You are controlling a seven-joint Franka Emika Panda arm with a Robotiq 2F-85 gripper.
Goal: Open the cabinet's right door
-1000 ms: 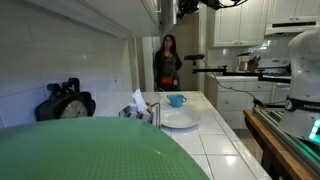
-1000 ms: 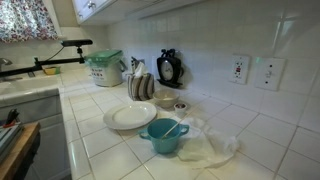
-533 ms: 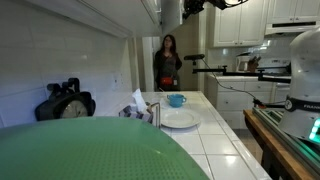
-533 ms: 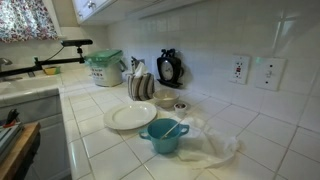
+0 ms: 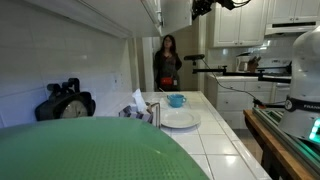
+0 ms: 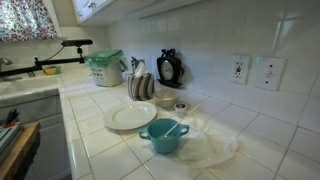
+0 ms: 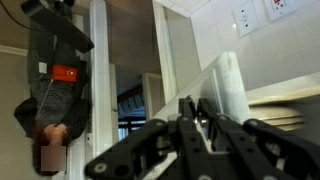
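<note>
Next, I let go of the door's small shiny knob, now pinched between my fingertips, with my gripper once it is in the gap (image 5: pixel 209 15) just beside the framed white cabinets.
The white wall-hung cabinet (image 5: pixel 150 10) runs along the top of an exterior view, seen nearly edge-on. Its right door (image 5: pixel 177 14), a plain flat white panel, stands swung out from the cabinet front. My gripper (image 5: pixel 198 8) is up at the door's outer edge. The wrist view is upside down. There my gripper (image 7: pixel 196 105) is shut, with a small shiny knob pinched between its fingertips. The door (image 7: pixel 228 80) runs diagonally past it. In an exterior view, only the cabinet underside (image 6: pixel 100 6) shows and the gripper is out of frame.
A person (image 5: pixel 166 60) stands in the doorway beyond the counter. On the tiled counter sit a blue bowl (image 5: pixel 176 99), a white plate (image 5: pixel 180 119) and a black clock (image 5: pixel 68 102). A green dome (image 5: pixel 90 150) fills the foreground. Framed white cabinets (image 5: pixel 240 20) stand at the back.
The right door has swung further out from the cabinet, and my gripper has moved with its edge. Nothing on the counter has moved.
</note>
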